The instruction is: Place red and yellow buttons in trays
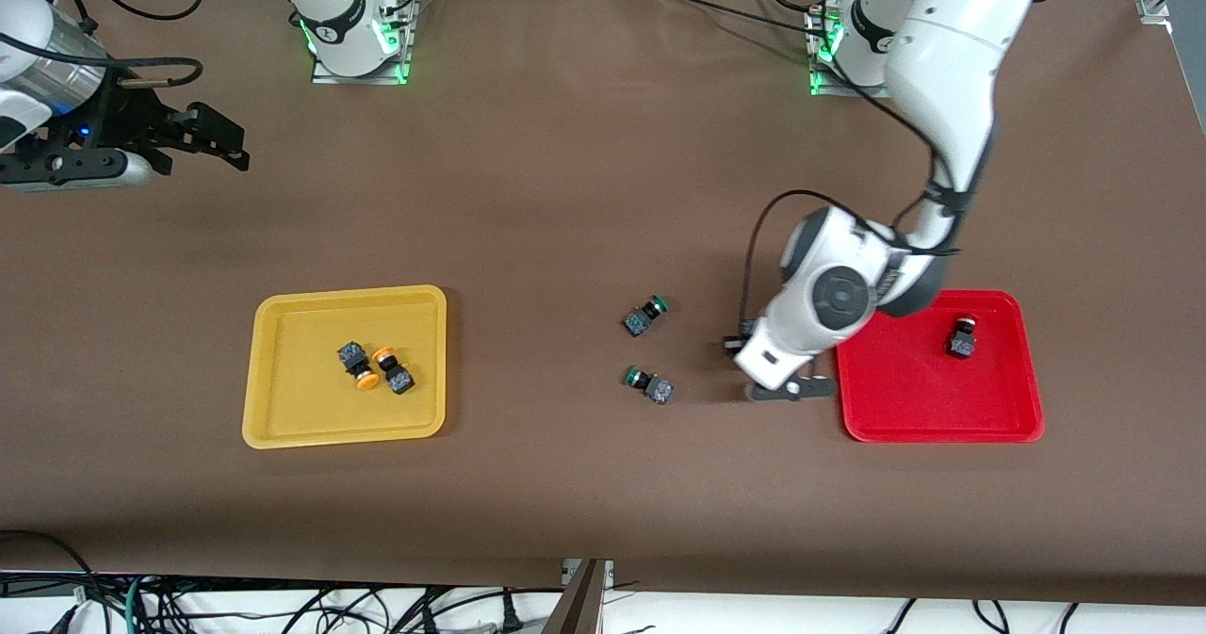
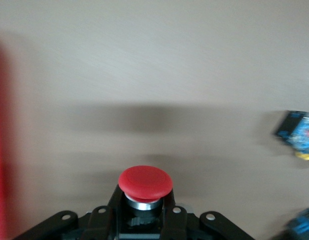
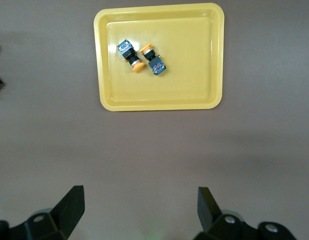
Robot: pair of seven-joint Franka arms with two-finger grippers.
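Note:
Next, I drop the red button from my left gripper inside the red tray [image 1: 873, 350], near the tray's rim that faces the green-capped switches. That button is now low beside the red tray.
My left gripper [image 1: 790, 390] is low over the table, just beside the red tray [image 1: 904, 398] on the side toward the right arm. In the left wrist view it [image 2: 144, 202] is shut on a red button [image 2: 145, 181], cap outward; the front view hides this button. Another red button [image 1: 961, 337] lies in the red tray. Two yellow buttons [image 1: 359, 365] [image 1: 394, 371] lie together in the yellow tray [image 1: 292, 417]; the right wrist view shows the tray [image 3: 204, 60] and both buttons [image 3: 130, 55] [image 3: 153, 61]. My right gripper [image 1: 221, 139] waits open and empty at the right arm's end [image 3: 142, 210].
Two green-capped switches [image 1: 645, 315] [image 1: 649, 384] lie on the brown table between the trays, close to my left gripper. Their bodies show blurred in the left wrist view [image 2: 297, 135] [image 2: 302, 225]. The red tray's rim [image 2: 0, 150] shows at that view's edge.

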